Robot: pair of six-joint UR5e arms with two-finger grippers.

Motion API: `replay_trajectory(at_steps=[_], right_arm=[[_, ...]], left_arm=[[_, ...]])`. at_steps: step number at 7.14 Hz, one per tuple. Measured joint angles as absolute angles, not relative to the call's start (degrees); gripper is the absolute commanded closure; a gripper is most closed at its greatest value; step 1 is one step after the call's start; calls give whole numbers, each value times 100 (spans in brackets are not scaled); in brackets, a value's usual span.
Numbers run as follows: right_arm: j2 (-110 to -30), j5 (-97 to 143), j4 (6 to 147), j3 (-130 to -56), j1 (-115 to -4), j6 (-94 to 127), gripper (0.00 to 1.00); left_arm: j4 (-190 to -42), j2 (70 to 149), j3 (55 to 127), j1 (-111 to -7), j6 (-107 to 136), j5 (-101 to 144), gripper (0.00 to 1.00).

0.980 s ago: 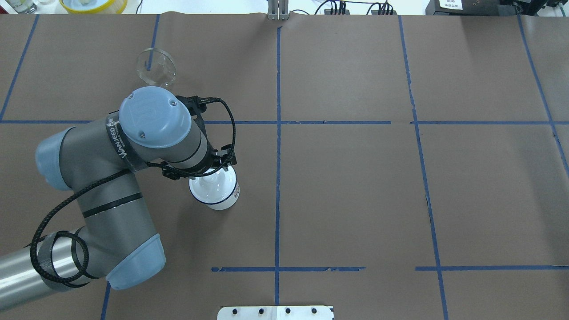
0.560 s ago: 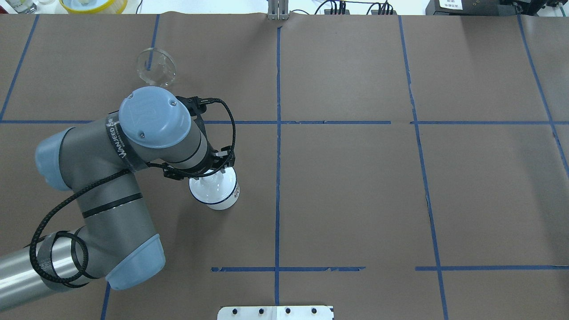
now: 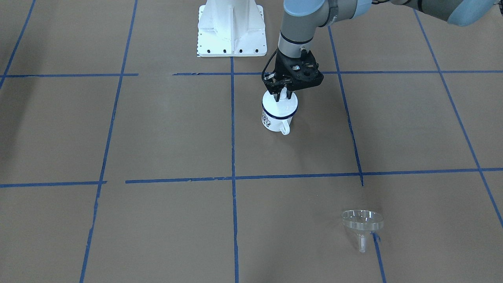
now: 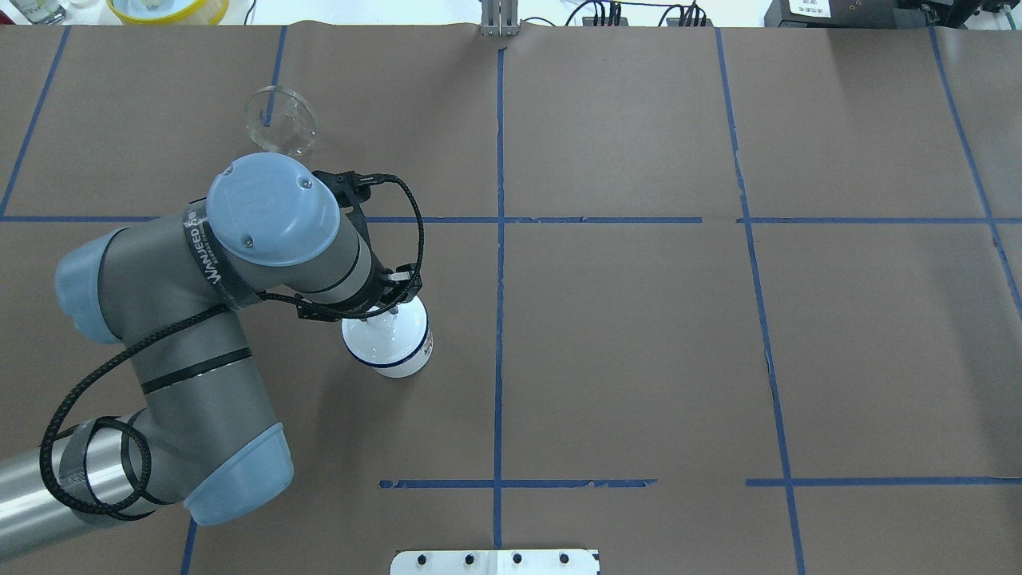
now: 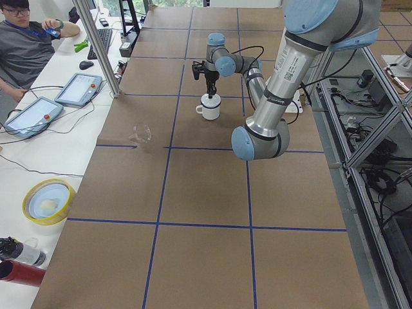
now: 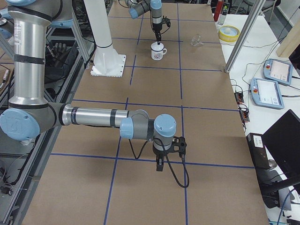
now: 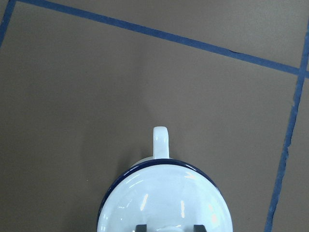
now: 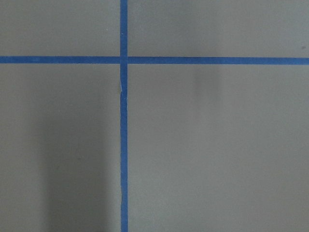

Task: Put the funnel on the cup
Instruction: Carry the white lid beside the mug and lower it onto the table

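Observation:
Next, my left gripper should carry the lid sideways off the cup and lower it, so that it is on the table (image 3: 318,115) (image 7: 60,203) between the cup and the nearby blue tape line.
The cup (image 3: 273,119) is a white mug with a dark blue rim, and it stands left of the table's middle. A round white knobbed lid (image 3: 286,107) sits on it. My left gripper (image 3: 282,96) points straight down, shut on the lid's knob. The left wrist view shows the lid (image 7: 164,198) and the mug's handle (image 7: 161,140). The clear funnel (image 3: 362,222) lies on the table far from the cup, and it also shows in the overhead view (image 4: 279,120). My right gripper (image 6: 159,165) hangs over bare table, and I cannot tell if it is open.
Brown paper with blue tape lines covers the table (image 4: 639,319). The robot's white base plate (image 3: 232,27) stands at the near edge. A yellow bowl (image 4: 168,8) and operator tablets (image 5: 80,89) lie beyond the far edge.
My left arm's upper joints have shifted slightly left and up. The gripper stays at the lid's knob. The cup and funnel have not visibly moved.

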State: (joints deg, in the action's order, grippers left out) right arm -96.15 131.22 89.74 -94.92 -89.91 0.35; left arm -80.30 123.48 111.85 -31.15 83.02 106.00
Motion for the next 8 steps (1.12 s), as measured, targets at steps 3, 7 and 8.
replay_trajectory(at_steps=[3,7,8], right_arm=[[-9615,13122,8974,-9490,-8991,35,0],[-9615,13122,8973,-9484,-8991,35,0],[-9615,13122,8974,-9484,-8991,35,0]], left_arm=[[-7490,12164,12401,-3590,7906,10618,100],[-8181,10452,13323,-3713,7323,10641,100],[-8771,10318,12848,-3644,7357,10641,100]])
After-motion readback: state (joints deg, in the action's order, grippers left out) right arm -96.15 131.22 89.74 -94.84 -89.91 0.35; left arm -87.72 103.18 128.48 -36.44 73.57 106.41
